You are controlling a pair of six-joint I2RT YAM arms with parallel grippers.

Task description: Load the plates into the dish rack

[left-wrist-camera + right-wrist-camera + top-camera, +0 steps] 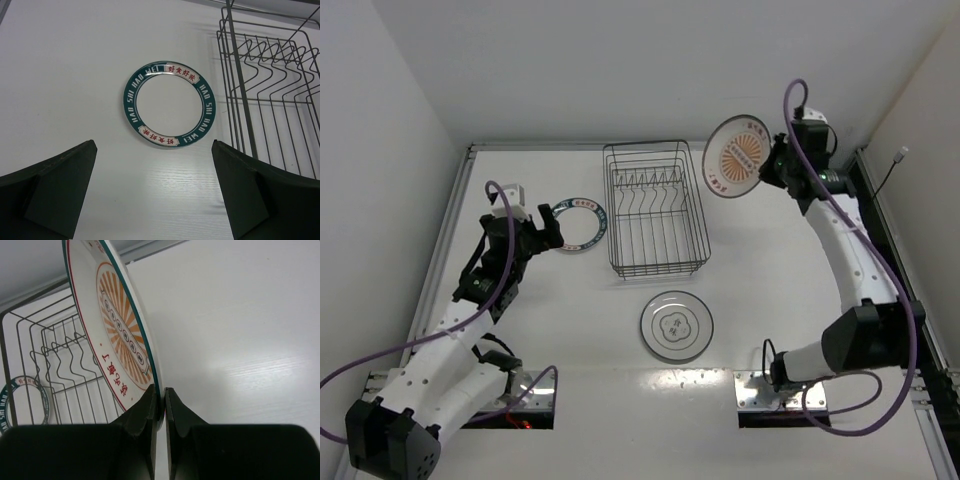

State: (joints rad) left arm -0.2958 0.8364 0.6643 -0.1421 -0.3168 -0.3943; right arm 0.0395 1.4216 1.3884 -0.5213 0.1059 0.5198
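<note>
Next, my right gripper sets the orange-centred plate upright and lets it go in the dish rack's end slot (692,216) closest to my right gripper.
The dark wire dish rack (655,208) stands at the table's middle back with no plate in it. My right gripper (772,165) is shut on the rim of the orange-centred plate (737,156), holding it tilted in the air just right of the rack; the wrist view shows its fingers (150,405) pinching the rim of that plate (117,335). The teal-rimmed plate (580,222) lies flat left of the rack. My left gripper (545,225) is open just left of it, its plate (168,104) ahead between the fingers. The white plate (676,325) lies flat in front of the rack.
The rack's prongs (272,65) show at the right of the left wrist view, and again in the right wrist view (65,360). White walls enclose the table on three sides. A cable and rail (880,190) run along the right edge.
</note>
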